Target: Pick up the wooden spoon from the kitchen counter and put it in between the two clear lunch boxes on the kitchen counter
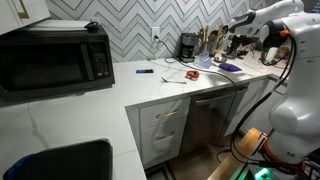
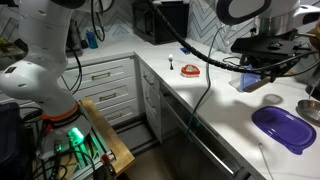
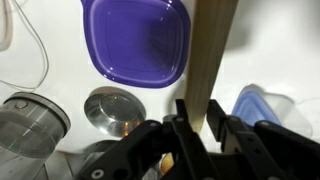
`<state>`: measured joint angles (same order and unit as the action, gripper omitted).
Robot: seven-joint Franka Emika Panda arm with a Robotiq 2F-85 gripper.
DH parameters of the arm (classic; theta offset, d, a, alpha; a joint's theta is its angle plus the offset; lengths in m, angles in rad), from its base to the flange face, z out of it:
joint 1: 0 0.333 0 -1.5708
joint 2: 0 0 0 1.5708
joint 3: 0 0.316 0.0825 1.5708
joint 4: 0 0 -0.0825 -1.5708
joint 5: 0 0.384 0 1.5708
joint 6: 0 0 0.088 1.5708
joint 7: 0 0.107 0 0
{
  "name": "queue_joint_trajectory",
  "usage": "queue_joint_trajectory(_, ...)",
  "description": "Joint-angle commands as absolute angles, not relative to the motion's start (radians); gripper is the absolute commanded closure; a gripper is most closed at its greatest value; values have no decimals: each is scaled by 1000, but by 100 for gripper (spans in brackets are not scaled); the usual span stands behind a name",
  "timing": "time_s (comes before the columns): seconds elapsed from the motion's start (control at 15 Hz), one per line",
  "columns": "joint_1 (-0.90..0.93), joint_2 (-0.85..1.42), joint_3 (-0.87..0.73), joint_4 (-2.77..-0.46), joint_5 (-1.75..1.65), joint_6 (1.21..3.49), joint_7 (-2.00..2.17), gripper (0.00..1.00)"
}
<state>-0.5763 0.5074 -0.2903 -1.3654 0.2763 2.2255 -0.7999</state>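
Next, my gripper lets go of the wooden spoon on the white counter (image 1: 221,69) (image 3: 221,42) between the purple-lidded and blue-lidded lunch boxes.
In the wrist view my gripper (image 3: 203,112) is shut on the wooden spoon (image 3: 215,50), a pale tan handle that runs up between the fingers. It hangs above the white kitchen counter (image 3: 50,60), between a purple-lidded lunch box (image 3: 135,40) and a pale blue box (image 3: 262,105). In both exterior views the gripper (image 2: 262,62) (image 1: 240,35) is held above the counter (image 2: 210,110) (image 1: 60,120), near the purple box (image 2: 283,128) (image 1: 230,67) and the pale blue box (image 2: 252,80). In the second exterior view the spoon's tan handle shows as a strip below the gripper, beside the pale blue box.
A round metal lid (image 3: 112,108) and a glass jar (image 3: 30,125) lie below the purple box. A red-handled item (image 1: 190,75) (image 2: 188,69) and a dark blue pen (image 1: 145,72) lie mid-counter. A microwave (image 1: 55,58) stands at the corner, a dishwasher below the counter, and utensils and a coffee maker (image 1: 188,44) along the wall.
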Motion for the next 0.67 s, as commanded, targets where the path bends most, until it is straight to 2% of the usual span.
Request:
queue_joint_trajectory(0.0,-604,431,-274,-1474,301,2131,-909,93)
queue_joint_trajectory(0.6,-653,441,-211,-1591,348,2135,-876,93)
